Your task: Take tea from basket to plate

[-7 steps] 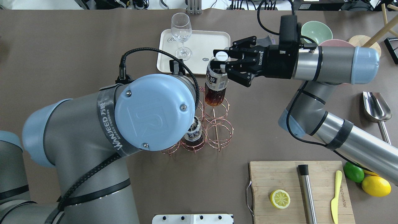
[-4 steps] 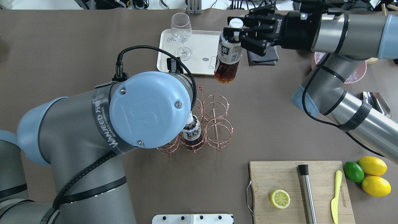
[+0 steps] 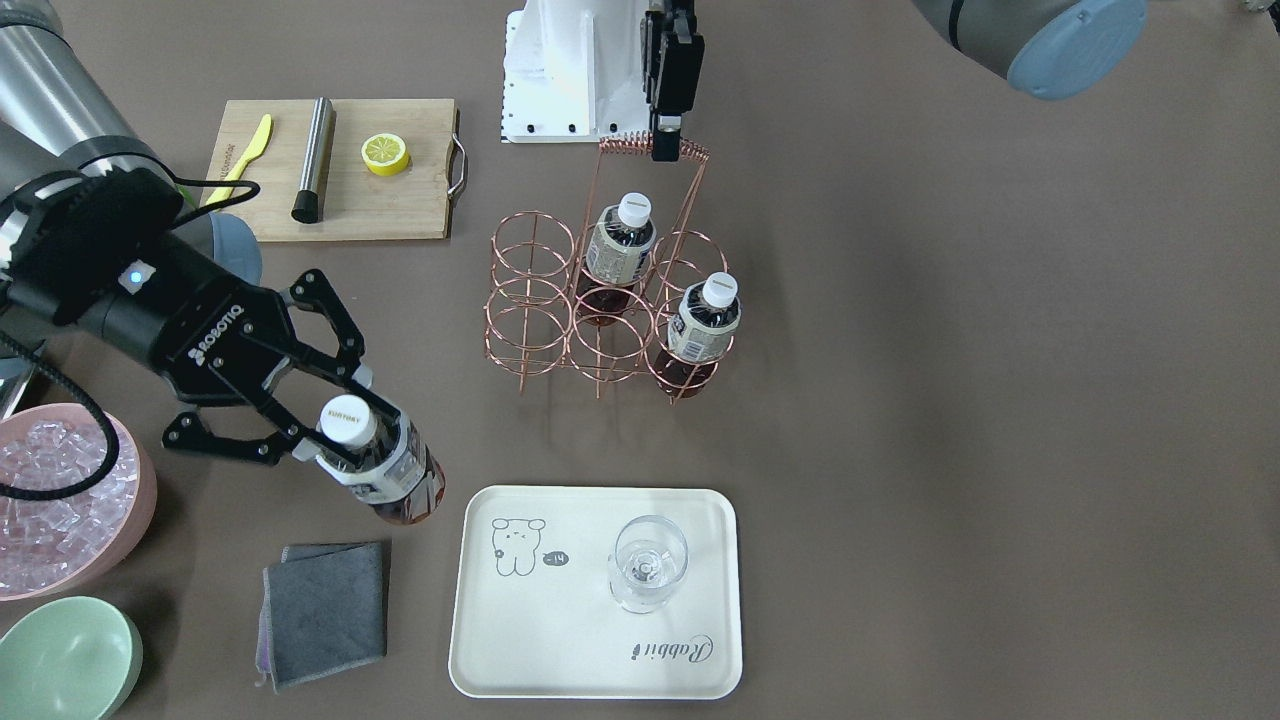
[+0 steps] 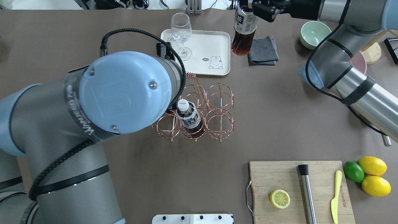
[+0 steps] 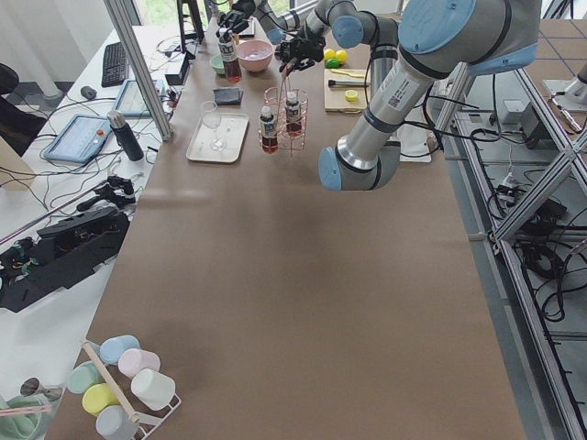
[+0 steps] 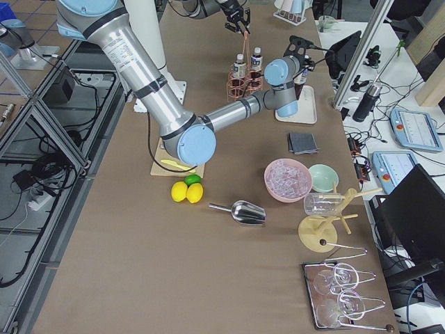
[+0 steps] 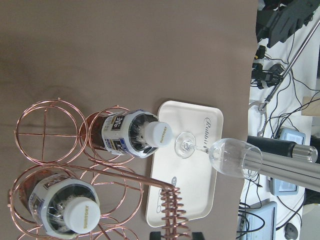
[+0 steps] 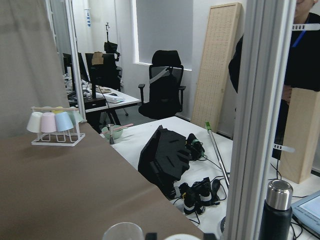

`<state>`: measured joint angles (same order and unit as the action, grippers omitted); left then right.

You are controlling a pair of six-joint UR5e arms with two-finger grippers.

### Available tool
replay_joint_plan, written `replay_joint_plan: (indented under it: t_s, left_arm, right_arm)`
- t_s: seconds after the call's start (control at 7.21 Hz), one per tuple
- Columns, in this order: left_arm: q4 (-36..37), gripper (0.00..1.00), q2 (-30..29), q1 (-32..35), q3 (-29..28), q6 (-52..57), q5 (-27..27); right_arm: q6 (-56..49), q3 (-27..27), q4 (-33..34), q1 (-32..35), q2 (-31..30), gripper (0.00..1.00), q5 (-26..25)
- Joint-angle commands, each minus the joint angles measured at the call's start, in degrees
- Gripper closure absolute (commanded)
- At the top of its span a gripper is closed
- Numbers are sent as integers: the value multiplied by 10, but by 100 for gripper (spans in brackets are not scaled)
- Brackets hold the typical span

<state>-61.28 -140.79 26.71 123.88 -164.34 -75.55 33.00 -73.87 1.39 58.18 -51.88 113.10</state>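
Note:
Next, my right gripper releases the tea bottle, now upright in the air beside the plate, on the plate's little rabbit drawing (image 3: 525,571), next to the wine glass.
My right gripper (image 3: 340,428) is shut on the neck of a tea bottle (image 3: 392,478) with a white cap and holds it upright in the air, beside the plate's edge and above the table near a grey cloth. In the overhead view the bottle (image 4: 243,29) hangs right of the plate (image 4: 202,63). The cream plate (image 3: 560,650) carries a wine glass (image 3: 648,565). The copper basket (image 3: 520,300) holds two more bottles (image 3: 620,240) (image 3: 705,320). My left gripper (image 3: 664,150) is shut on the basket's coil-wrapped handle (image 7: 172,212).
A grey cloth (image 3: 325,610) lies beside the plate. A pink bowl of ice (image 3: 55,500) and a mint bowl (image 3: 65,660) stand beyond it. A cutting board (image 4: 279,177) with half a lemon, a metal rod and a knife lies near the robot, with lemons and a lime (image 4: 373,174) next to it.
My right gripper has lifted the tea bottle out of the basket and carried it away from the robot, up past the plate's right edge. My left arm has shifted slightly with the basket.

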Motion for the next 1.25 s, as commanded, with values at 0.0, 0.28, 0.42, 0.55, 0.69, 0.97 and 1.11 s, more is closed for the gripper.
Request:
replay_joint_plan:
  t_s: [0.0,0.28,0.42,0.55,0.69,0.97,1.11]
  left_arm:
    - [2,100,51,44,48,52,-23]
    - [-9,100,103,182,45,117,-167]
    - [-45,100,138,225,35,147,-185]
    - [-75,100,168,258,16,167,-185]
    - [-101,100,182,330,-34,226,-209]
    - [-255,100,236,460,-173,339,-312]
    - [-301,100,242,499,-239,387,-333]
  right_arm:
    - [-23,118,-30,-44,52,100,-112]
    - [-29,161,-49,-95,73,100,-194]
    - [-29,178,-67,-113,74,100,-219]
    - [-44,203,-97,-128,75,100,-240]
    - [-57,224,-118,-133,77,100,-244]
    - [-58,248,-149,-144,79,100,-263]
    - [-58,250,-152,-146,79,100,-264]
